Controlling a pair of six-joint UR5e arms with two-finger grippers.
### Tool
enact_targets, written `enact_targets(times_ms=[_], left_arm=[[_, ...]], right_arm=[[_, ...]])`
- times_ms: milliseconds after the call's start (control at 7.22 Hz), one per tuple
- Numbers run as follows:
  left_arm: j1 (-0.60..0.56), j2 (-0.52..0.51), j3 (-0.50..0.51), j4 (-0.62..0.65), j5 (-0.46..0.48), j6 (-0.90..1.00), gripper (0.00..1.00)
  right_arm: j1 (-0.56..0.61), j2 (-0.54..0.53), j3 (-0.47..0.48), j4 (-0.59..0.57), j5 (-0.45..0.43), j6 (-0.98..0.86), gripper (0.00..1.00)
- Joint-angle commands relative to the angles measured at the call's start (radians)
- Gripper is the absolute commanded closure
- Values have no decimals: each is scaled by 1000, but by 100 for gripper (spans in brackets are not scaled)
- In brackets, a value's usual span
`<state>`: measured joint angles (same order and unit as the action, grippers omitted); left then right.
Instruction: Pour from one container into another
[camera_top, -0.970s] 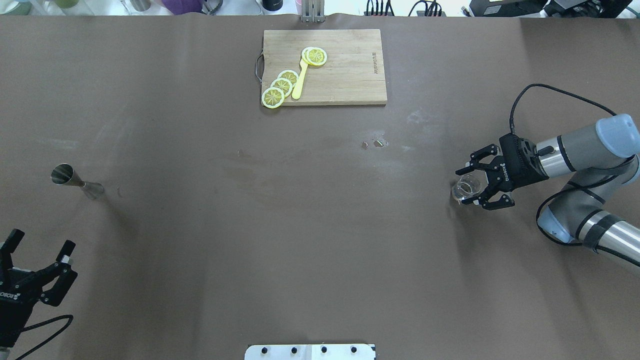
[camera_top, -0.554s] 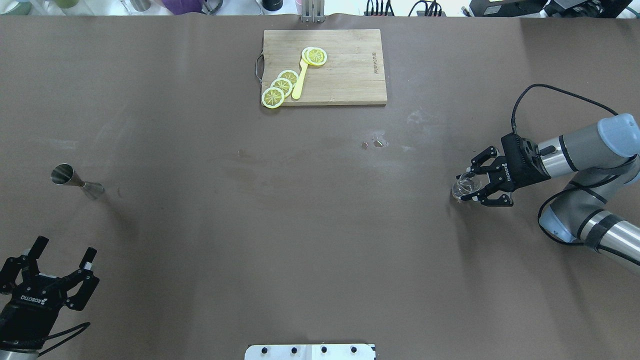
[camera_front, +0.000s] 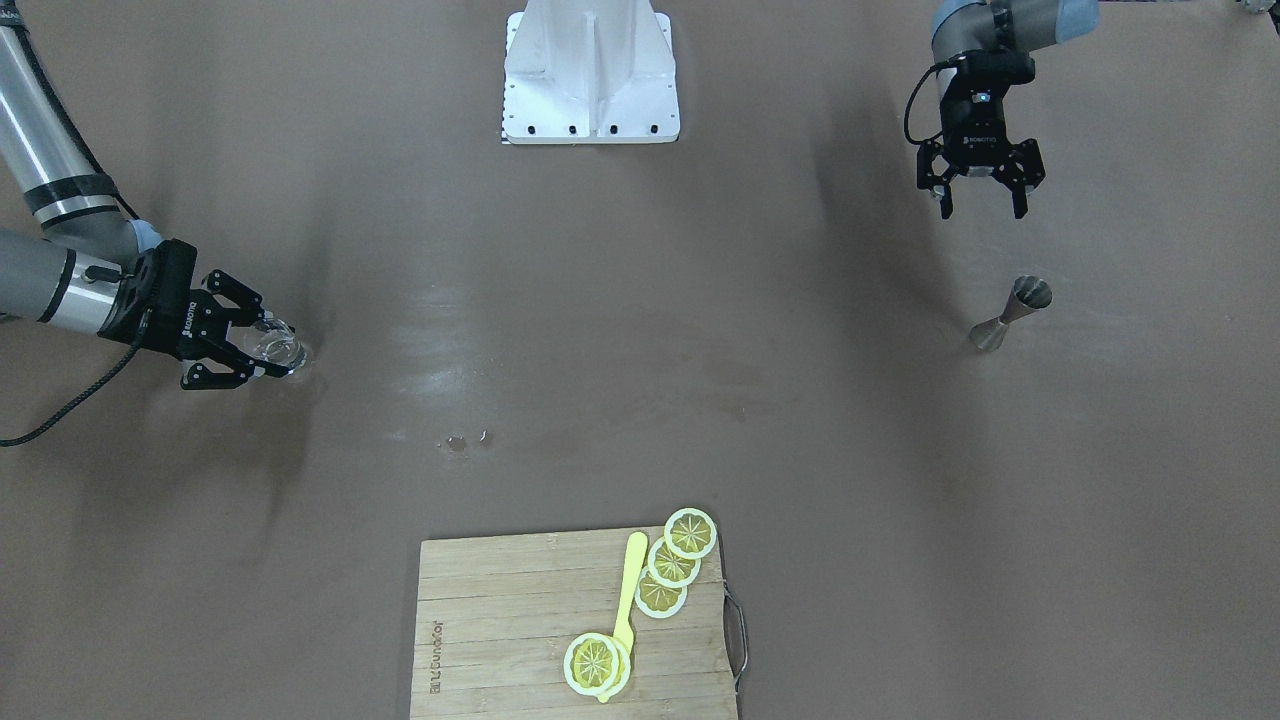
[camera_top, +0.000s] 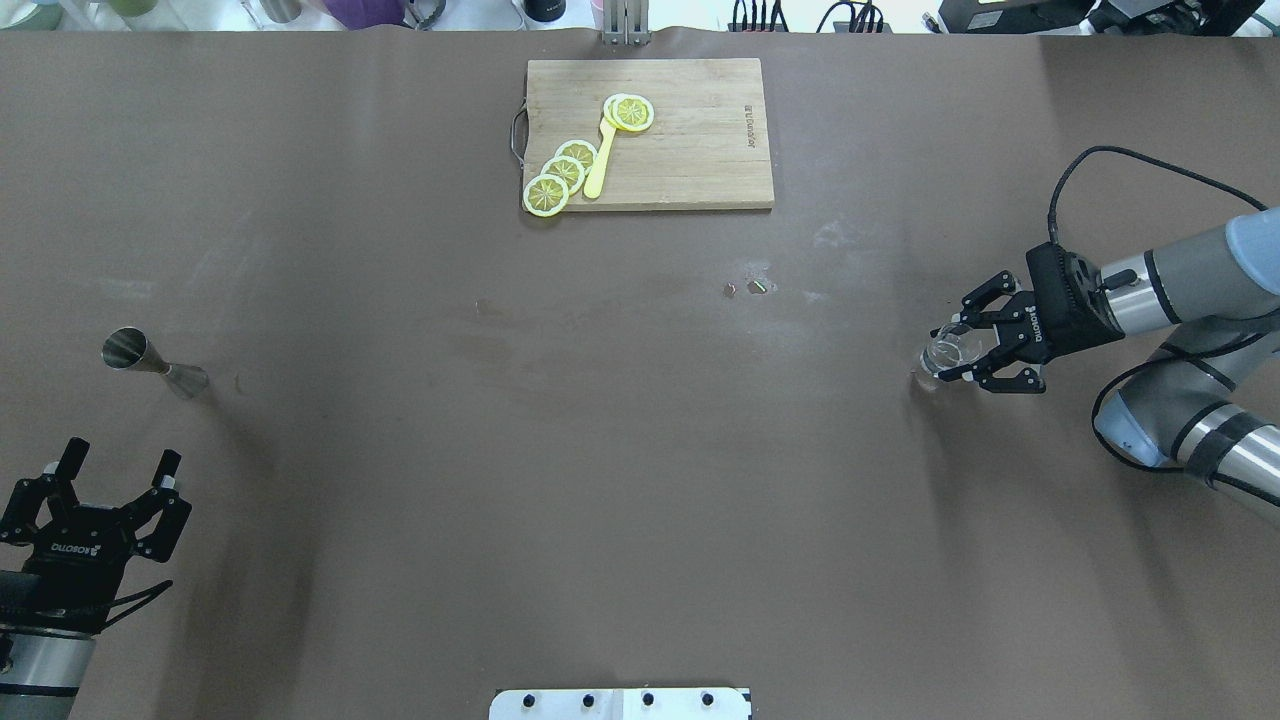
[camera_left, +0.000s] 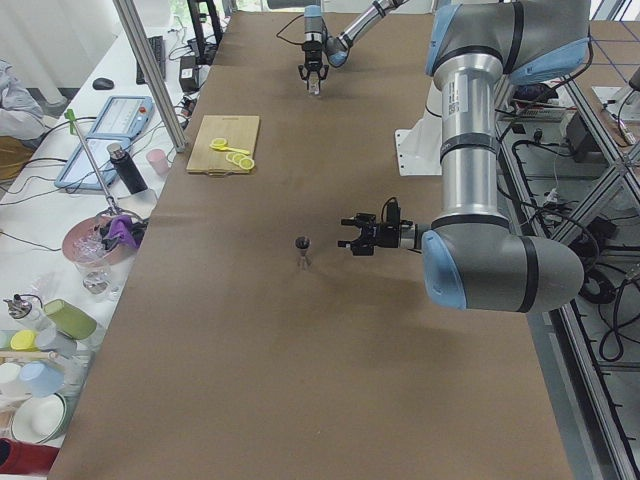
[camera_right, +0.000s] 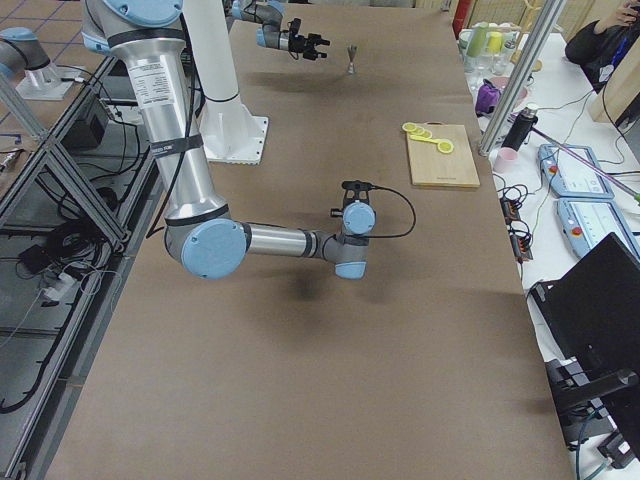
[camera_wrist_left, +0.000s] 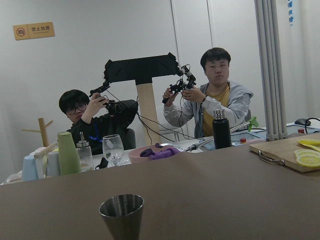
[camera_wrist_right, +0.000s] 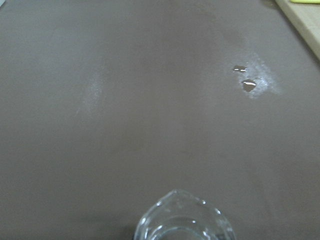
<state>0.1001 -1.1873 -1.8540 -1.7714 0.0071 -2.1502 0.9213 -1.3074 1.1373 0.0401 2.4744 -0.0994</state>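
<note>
Next, I close my left gripper on the narrow middle (camera_front: 1009, 316) of the grey metal jigger, between its two cups.
The small clear glass (camera_top: 945, 352) sits between the fingers of my right gripper (camera_top: 950, 350) at the table's right side, and the fingers are shut on it. The front-facing view shows the same grip on the glass (camera_front: 277, 346) by the right gripper (camera_front: 268, 346). The glass rim (camera_wrist_right: 182, 222) fills the bottom of the right wrist view. The grey metal jigger (camera_top: 155, 365) stands upright at the far left. My left gripper (camera_top: 120, 452) is open and empty, a short way nearer to me than the jigger (camera_front: 1010, 315). The left wrist view looks straight at the jigger (camera_wrist_left: 121, 215).
A wooden cutting board (camera_top: 700, 150) with lemon slices (camera_top: 562, 172) and a yellow utensil lies at the far middle. A few droplets (camera_top: 750, 288) mark the table centre-right. The robot base (camera_front: 590, 70) is at the near edge. Two people sit beyond the table's far edge.
My right gripper's fingers closed on the glass and shifted it slightly right and away from me. The left gripper straightened and moved toward the jigger, still open.
</note>
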Motion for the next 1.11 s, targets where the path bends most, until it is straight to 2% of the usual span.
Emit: enact_targets(times_ms=[0,277,416,693,970], left_arm=[[-64,-21,7,180,-10,-235,7],[-182,-56,51,257,-13,-279,7],[-195,-121,53,323,-56,-298,7],[-192,-202,86,377,-59,-289,7],[-235,-235,133,423,-64,-312,8]], right_arm=[[82,4,34,-53,9,-2,100],[103,19,44,-108,17,-52,100],[119,33,47,-108,20,-63,100],[122,34,36,-108,43,-85,100],[133,36,32,-109,47,-72,100]])
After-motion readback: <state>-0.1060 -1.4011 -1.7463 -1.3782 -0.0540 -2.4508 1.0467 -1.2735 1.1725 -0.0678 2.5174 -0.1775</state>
